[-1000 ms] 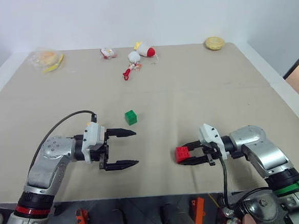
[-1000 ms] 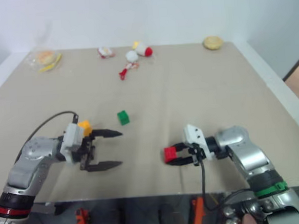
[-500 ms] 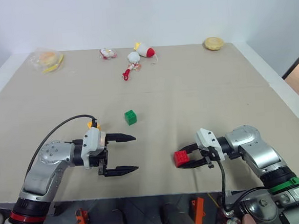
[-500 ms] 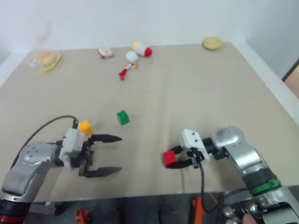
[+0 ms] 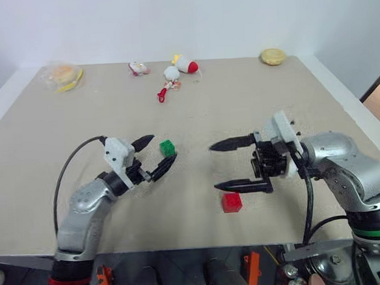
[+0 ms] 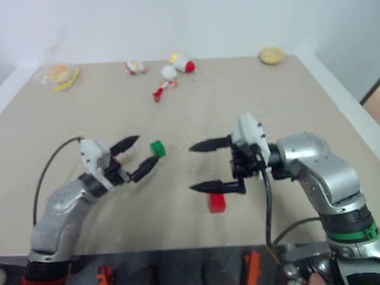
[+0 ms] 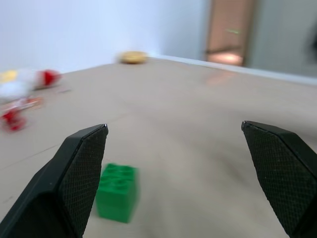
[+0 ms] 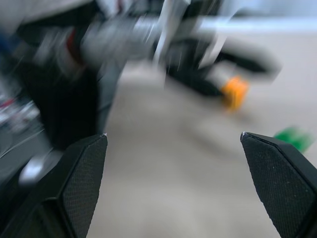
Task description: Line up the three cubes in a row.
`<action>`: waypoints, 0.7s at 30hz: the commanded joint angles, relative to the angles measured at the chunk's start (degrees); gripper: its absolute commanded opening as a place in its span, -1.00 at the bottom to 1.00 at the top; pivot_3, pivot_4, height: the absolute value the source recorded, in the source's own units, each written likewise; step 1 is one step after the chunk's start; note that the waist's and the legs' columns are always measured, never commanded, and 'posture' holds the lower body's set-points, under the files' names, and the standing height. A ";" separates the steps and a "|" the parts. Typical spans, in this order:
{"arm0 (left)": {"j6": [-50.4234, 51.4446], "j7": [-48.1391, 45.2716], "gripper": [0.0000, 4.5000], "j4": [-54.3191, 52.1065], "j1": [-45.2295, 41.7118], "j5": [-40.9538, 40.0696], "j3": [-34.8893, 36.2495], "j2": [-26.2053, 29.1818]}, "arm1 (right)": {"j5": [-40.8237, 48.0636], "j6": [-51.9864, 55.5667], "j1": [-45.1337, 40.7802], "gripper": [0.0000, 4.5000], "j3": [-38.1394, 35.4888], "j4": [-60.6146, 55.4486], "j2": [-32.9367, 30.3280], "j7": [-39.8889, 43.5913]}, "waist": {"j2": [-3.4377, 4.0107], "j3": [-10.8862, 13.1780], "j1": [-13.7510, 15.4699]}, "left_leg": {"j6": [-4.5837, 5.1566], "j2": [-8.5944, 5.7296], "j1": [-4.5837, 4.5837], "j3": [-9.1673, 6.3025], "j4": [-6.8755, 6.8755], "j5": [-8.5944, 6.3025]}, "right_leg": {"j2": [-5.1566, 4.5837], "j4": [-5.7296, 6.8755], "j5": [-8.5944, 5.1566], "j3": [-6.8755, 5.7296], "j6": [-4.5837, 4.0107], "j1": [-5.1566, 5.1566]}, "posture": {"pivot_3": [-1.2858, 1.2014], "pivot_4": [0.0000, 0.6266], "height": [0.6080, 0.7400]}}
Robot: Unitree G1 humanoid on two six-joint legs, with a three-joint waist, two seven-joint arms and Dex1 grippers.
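Note:
Next, I close my left gripper on the opposite sides of the green cube (image 5: 167, 149) (image 7: 117, 194), since the cube should move into line with the red cube.
The green cube (image 5: 167, 147) sits on the tan table (image 5: 252, 99), mid-left. My left gripper (image 6: 149, 149) is open and points at it; the cube lies just ahead of the fingertips, nearer one finger, untouched. On the table near the front lies the red cube (image 5: 231, 202), free. My right gripper (image 5: 214, 167) hovers above it, open and empty, fingers pointing left. The yellow-orange cube (image 8: 234, 92) shows blurred in the right wrist view, beside the left arm; in the head views that arm hides it.
Along the far edge of the table lie white-and-red plush toys (image 5: 172, 72), a round yellowish food item (image 5: 273, 56) at the right, and a clear bag with food (image 5: 61, 74) at the left. The table's front edge runs just below both arms.
My right gripper opened, let go of the red cube and rose; the cube now lies on the table. My left gripper swung forward and turned toward the green cube, still open.

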 commanded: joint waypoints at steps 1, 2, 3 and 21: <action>1.44 1.65 1.00 -2.26 -1.33 1.06 -2.63 -0.83 | -0.99 0.79 -0.28 0.98 -0.28 -1.02 1.92 -5.51 | 0.01 0.01 0.17 | 0.00 -0.03 -0.03 0.01 0.01 0.01 | -0.01 0.00 0.02 0.03 0.02 -0.02 | 0.03 -0.52 0.94; 1.60 0.51 1.00 -1.83 -2.10 0.80 -3.07 -0.38 | -1.33 0.84 0.00 0.98 0.15 -1.25 2.13 -5.89 | 0.01 0.01 0.28 | 0.00 -0.04 -0.05 0.01 0.01 0.02 | -0.01 0.00 0.02 0.04 0.02 -0.03 | 0.03 -0.52 0.94; 1.70 -0.17 1.00 -1.55 -2.61 0.65 -3.34 0.02 | -1.56 0.86 0.17 0.98 0.41 -1.40 2.23 -6.18 | 0.01 0.01 0.34 | 0.00 -0.04 -0.06 0.01 0.01 0.02 | -0.01 0.00 0.02 0.04 0.02 -0.04 | 0.03 -0.52 0.94; -6.23 -32.39 1.00 46.29 -36.56 10.51 -10.63 15.10 | -7.27 -3.20 3.34 0.98 -0.67 0.26 3.33 -12.23 | 0.03 0.02 0.86 | 0.03 -0.04 -0.24 -0.01 -0.25 0.02 | 0.03 -0.02 -0.05 -0.02 0.09 -0.26 | 0.03 -0.52 0.94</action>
